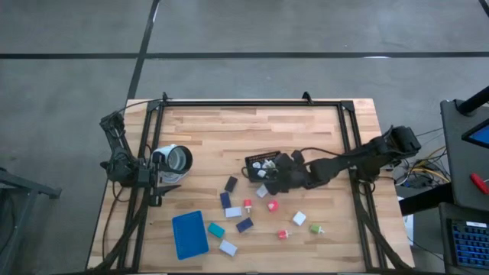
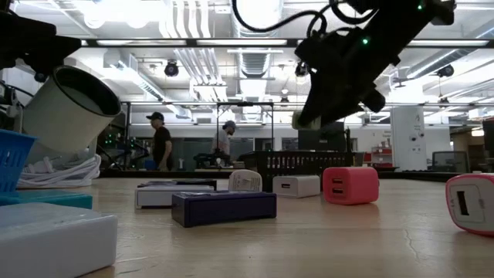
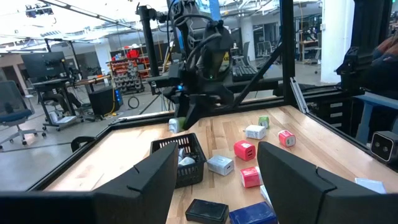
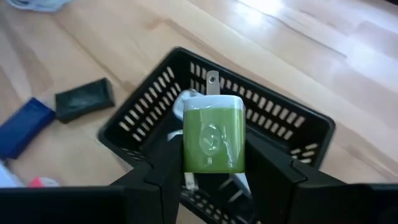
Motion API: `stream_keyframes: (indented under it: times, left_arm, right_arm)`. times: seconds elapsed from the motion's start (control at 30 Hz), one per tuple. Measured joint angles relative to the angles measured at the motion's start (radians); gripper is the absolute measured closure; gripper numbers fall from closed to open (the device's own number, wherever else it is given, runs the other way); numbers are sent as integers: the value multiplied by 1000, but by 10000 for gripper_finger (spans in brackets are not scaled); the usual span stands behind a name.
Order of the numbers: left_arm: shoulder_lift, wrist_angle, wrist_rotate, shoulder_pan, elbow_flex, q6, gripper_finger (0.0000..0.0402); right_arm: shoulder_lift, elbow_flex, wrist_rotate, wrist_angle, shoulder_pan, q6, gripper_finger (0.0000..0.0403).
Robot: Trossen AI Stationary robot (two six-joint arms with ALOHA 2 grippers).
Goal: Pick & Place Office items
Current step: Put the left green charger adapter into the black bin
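My right gripper has the green charger, now over the basket's near edge, to put away. Next, I release it inside the black mesh basket point(image 1: 270, 163) point(image 4: 234, 126), beside the white pieces.
My right gripper point(image 1: 273, 178) hangs over the near edge of the black mesh basket point(image 1: 258, 158), shut on a green plug-in charger point(image 4: 211, 134) whose metal prongs point away from the wrist. The same green charger point(image 2: 298, 119) shows high above the table in the low view. White pieces lie inside the basket point(image 4: 292, 121). Other office items lie flat on the wood nearer the front: a pink charger point(image 1: 272, 205), a white one point(image 1: 299, 218), navy blocks point(image 1: 244, 224). My left gripper point(image 3: 217, 186) waits open at the table's left edge. My right gripper pinches the green charger by its two opposite side faces point(image 4: 186, 149), one finger point(image 4: 163, 165) on each side. The fingers slant down from the table's right. The charger is lifted clear, above the basket, prongs forward.
A blue tray point(image 1: 189, 234) lies at the front left, with a teal block point(image 1: 216, 229) and a white block point(image 1: 228, 247) beside it. A black block point(image 1: 231, 183) lies left of the basket. People stand in the room beyond the table's far edge.
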Motion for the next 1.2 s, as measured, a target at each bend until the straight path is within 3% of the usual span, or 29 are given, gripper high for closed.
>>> stream_keyframes:
  times: [0.7,0.97,1.2]
  left_arm:
    - [0,0,0,0,0,0,177]
    - [0,0,0,0,0,0,177]
    - [0,0,0,0,0,0,177]
  right_arm:
    - [2,-72,-85,-2,-93,4,259]
    - [2,-146,-195,167,-160,-122,259]
    - [2,-185,-243,229,-199,-130,259]
